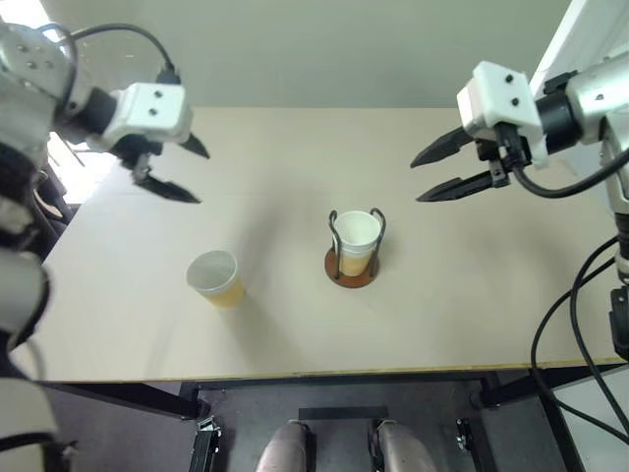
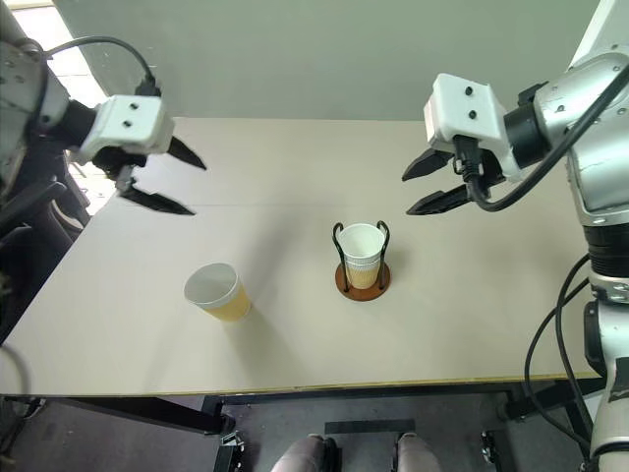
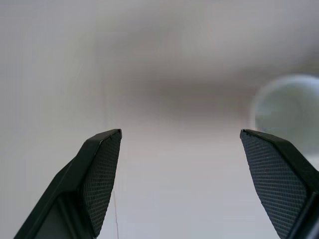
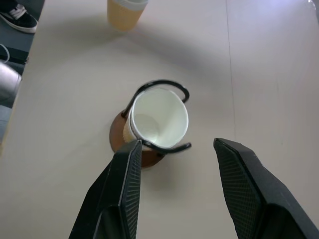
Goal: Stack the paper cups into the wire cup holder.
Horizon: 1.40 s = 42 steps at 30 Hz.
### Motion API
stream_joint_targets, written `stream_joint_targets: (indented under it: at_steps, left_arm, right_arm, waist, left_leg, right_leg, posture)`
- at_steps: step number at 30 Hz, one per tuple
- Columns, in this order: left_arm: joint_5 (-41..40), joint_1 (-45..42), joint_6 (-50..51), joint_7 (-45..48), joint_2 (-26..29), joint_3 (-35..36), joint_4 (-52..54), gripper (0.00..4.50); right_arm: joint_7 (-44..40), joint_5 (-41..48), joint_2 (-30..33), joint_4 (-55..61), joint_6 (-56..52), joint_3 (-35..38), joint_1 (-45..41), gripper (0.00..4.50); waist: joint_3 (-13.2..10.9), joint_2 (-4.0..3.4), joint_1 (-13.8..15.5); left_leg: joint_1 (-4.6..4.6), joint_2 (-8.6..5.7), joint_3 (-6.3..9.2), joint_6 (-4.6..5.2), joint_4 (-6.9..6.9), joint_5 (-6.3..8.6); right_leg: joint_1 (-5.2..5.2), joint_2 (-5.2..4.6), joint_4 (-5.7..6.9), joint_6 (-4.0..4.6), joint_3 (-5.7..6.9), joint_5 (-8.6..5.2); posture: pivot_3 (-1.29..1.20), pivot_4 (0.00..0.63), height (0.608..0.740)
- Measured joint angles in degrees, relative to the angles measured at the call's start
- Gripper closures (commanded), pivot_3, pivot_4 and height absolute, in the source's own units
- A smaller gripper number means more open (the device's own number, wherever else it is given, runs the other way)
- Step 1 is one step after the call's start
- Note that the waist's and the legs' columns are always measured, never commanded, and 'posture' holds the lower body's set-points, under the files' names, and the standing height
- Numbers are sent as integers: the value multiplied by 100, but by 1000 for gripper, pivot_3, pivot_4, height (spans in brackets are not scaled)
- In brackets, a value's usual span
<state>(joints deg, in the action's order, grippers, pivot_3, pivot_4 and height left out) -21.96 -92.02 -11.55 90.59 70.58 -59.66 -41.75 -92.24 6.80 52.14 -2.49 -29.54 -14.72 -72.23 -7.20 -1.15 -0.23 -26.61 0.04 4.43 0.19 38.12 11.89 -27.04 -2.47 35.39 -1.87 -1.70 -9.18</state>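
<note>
My left gripper is to go next to the near side of the rim (image 1: 200,289) of the loose paper cup beside the wire cup holder, and it should close there.
A paper cup (image 1: 359,236) with a white inside stands upright in the wire cup holder (image 1: 334,267), whose rust-brown base sits mid-table with black wire loops around the cup. A second paper cup (image 1: 216,278) stands alone on the table to the left of it, and appears blurred (image 3: 289,107) in the left wrist view. My left gripper (image 1: 201,177) hovers open and empty above the table's left part, well up and behind the loose cup. My right gripper (image 1: 417,182) hangs open and empty above and to the right of the holder, looking down on the held cup (image 4: 159,119).
The beige table (image 1: 472,295) ends in a front edge close to me. Black cables (image 1: 575,324) hang off its right side. A plain wall runs behind the far edge.
</note>
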Motion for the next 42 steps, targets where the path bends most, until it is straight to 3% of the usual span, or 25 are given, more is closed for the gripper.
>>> stream_joint_targets:
  at_steps: [5, 13, 21, 36, 42]
  left_arm:
    - [-588, 291, 200, 3, 920, -633, 1769, 400]
    - [-193, 673, -187, 2, 1321, -803, 2429, 400]
    - [476, 1134, -727, 2, 1212, -728, 2176, 400]
    - [848, 2156, -713, 2, 693, 270, 2124, 400]
    - [882, 2238, -678, 2, 599, 443, 2042, 400]
  right_arm:
    - [-1, 89, 37, -103, 74, -27, 21, 2212]
    - [-2, 114, 106, -187, 178, -178, 20, 2212]
    - [-2, 199, 194, -200, 187, -230, 20, 2212]
    - [-2, 215, 196, -216, 359, -275, 158, 2212]
    - [-3, 1122, 245, 33, -322, -275, 157, 2212]
  waist:
    - [0, 1, 3]
    - [-1, 2, -21]
    - [-1, 3, -20]
    - [-1, 3, -18]
    - [-1, 3, -17]
  left_leg:
    - [30, 1, 5, 1, 0, 15]
    - [71, 1, 22, -15, -3, -22]
    - [67, 0, 38, -20, -3, -38]
    - [57, 1, 38, -26, -12, -30]
    - [57, 1, 38, -26, -17, -30]
  right_leg:
    - [12, -2, 45, 21, 7, -18]
    - [31, 9, 81, 67, 4, -9]
    - [28, 7, 94, 77, 7, -3]
    - [19, 6, 81, 77, 10, -3]
    - [16, 7, 83, 77, 11, -3]
  posture:
    - [0, 150, 740]
    - [0, 150, 740]
    - [0, 150, 740]
    - [0, 150, 740]
    - [0, 150, 740]
